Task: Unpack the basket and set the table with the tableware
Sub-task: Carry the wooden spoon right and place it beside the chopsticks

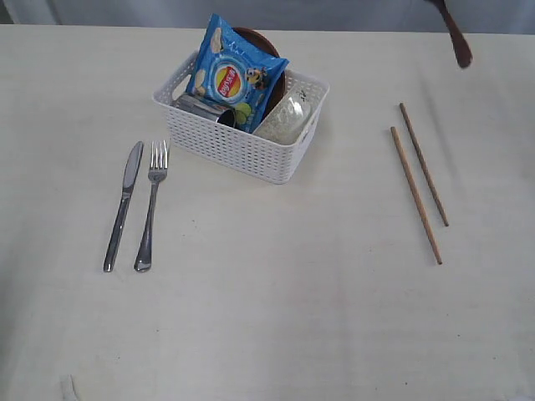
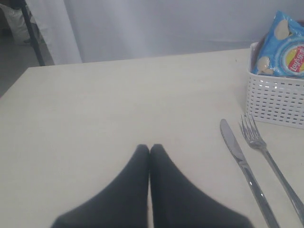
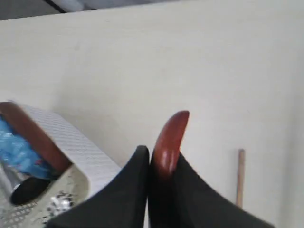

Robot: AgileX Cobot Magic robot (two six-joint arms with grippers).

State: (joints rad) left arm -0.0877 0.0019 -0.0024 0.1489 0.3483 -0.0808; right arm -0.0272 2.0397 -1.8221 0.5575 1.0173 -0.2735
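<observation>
The reddish-brown spoon will be put down by my right gripper by the outer side of the chopstick farther from the basket (image 1: 446, 189).
The white lattice basket (image 1: 251, 150) stands at the table's far middle, holding a blue chip bag (image 1: 234, 79), a steel mug (image 1: 205, 109), an off-white bowl (image 1: 286, 119) and a brown plate (image 1: 261, 40) behind the bag. The knife (image 1: 124, 205) and fork (image 1: 151, 205) lie side by side left of the basket. Two chopsticks (image 1: 415, 190) lie at the right. The reddish-brown spoon (image 3: 170, 137) is held by my right gripper (image 3: 159, 159), shut on it; the spoon (image 1: 456, 38) hangs at the top right above the table. My left gripper (image 2: 150, 149) is shut and empty, over bare table (image 2: 118, 104) beside the knife (image 2: 240, 161).
The basket (image 3: 71, 142) with the mug (image 3: 21, 187) and plate (image 3: 31, 135) shows in the right wrist view, and one chopstick (image 3: 241, 178) lies beyond the fingers. The basket (image 2: 275, 102), chip bag (image 2: 282, 50) and fork (image 2: 266, 156) show in the left wrist view.
</observation>
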